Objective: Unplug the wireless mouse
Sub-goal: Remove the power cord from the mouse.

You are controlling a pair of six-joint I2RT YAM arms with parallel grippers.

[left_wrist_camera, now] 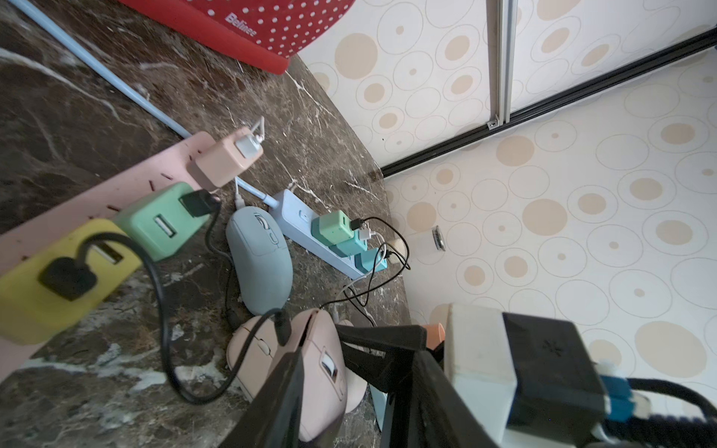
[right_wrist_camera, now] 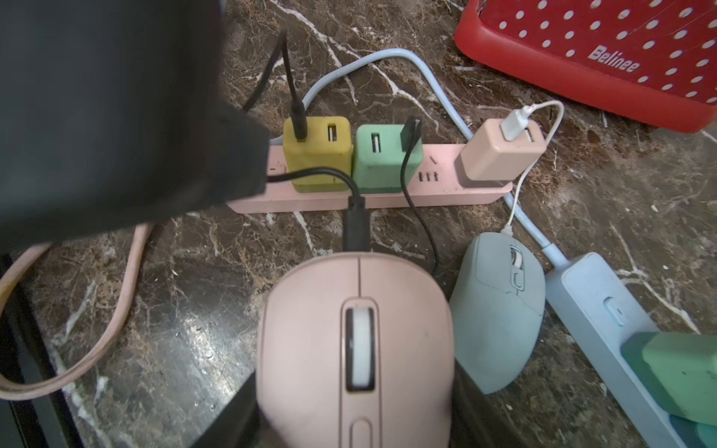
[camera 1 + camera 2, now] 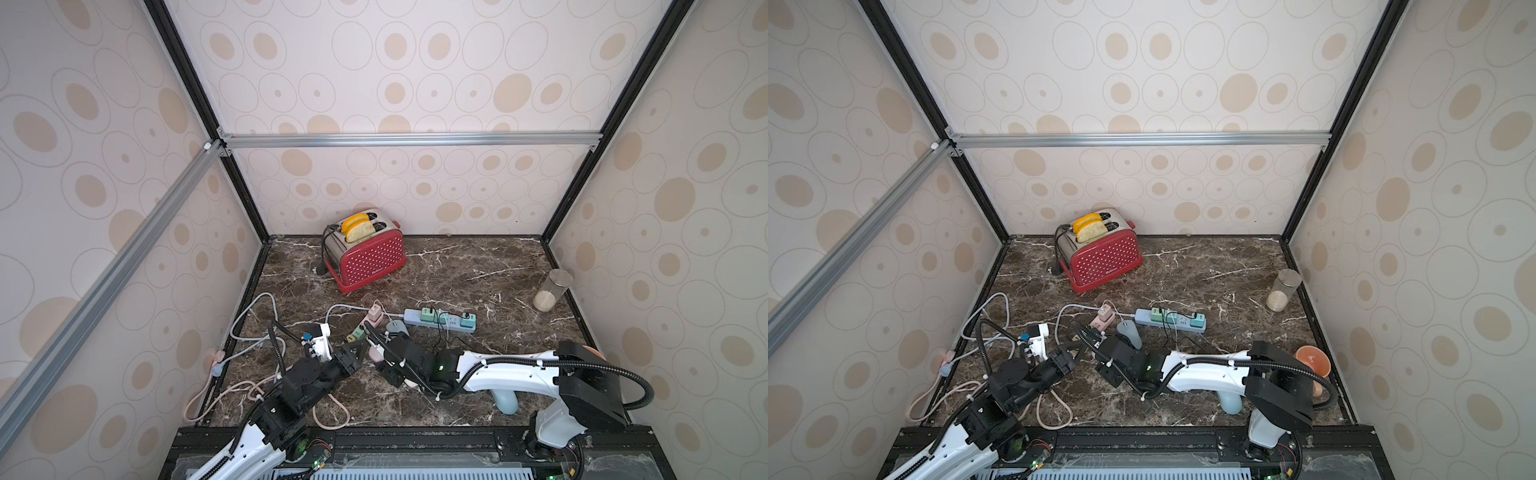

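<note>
Next, my left gripper moves over and pinches the plug (image 2: 356, 226) before pulling, since that black plug at the pink mouse's front end lies beside its open fingers.
The pink wireless mouse (image 2: 355, 341) sits between the fingers of my right gripper (image 2: 357, 411), which is shut on its sides just above the marble top. A black cable plug (image 2: 357, 229) meets the mouse's front end; I cannot tell whether it is seated. Its cable runs back to the yellow charger (image 2: 316, 155) on the pink power strip (image 2: 438, 194). My left gripper (image 1: 361, 372) stands open beside the cable, left of the mouse (image 1: 324, 368), holding nothing. In a top view both grippers meet at the mouse (image 3: 376, 354).
A grey-blue mouse (image 2: 500, 310) lies right beside the pink one, wired to the peach charger (image 2: 500, 151). A blue power strip (image 3: 440, 320) with chargers lies behind. A red toaster (image 3: 365, 253) stands at the back, a jar (image 3: 550, 291) at the right wall. Loose cables (image 3: 257, 332) crowd the left.
</note>
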